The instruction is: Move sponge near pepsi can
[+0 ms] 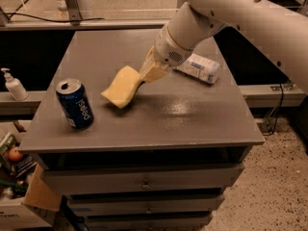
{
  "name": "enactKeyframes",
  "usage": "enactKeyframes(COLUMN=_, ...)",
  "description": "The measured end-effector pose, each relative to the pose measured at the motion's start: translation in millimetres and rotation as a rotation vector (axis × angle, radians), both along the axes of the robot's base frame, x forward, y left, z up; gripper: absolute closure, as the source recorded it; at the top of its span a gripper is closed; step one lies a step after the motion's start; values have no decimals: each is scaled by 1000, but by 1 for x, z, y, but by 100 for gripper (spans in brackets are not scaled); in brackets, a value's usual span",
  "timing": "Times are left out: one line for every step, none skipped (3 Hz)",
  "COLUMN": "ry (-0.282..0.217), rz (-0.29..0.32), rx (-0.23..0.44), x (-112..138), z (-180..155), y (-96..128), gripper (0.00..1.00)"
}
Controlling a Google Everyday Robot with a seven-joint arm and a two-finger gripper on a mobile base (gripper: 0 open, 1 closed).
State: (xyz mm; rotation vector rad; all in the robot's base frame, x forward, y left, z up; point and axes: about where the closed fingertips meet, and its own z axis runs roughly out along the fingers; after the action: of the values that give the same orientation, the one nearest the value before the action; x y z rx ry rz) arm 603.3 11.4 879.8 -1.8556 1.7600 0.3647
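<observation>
The robot's gripper will release the sponge on the grey table top close beside the dark blue pepsi can (106, 103).
The pale yellow sponge (121, 87) hangs tilted just above the grey table top (192, 114), left of centre. My gripper (147, 72) is shut on the sponge's upper right end, its yellowish fingers (153, 70) coming down from the white arm at the top right. The dark blue pepsi can (75, 103) stands upright near the table's front left corner, a short gap to the left of the sponge.
A clear plastic water bottle (198, 67) lies on its side at the table's back right, behind the arm. A white soap dispenser (13, 85) stands on a ledge to the left. Drawers sit below the table; clutter is on the floor at the lower left.
</observation>
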Motion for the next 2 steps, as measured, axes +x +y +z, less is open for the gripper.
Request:
enactKeyframes(ry=26, rz=26, rx=-10, x=-12, z=-12, y=11, gripper=100)
enactKeyframes(ry=47, rz=48, rx=-15, x=-21, z=-21, y=24, gripper=100)
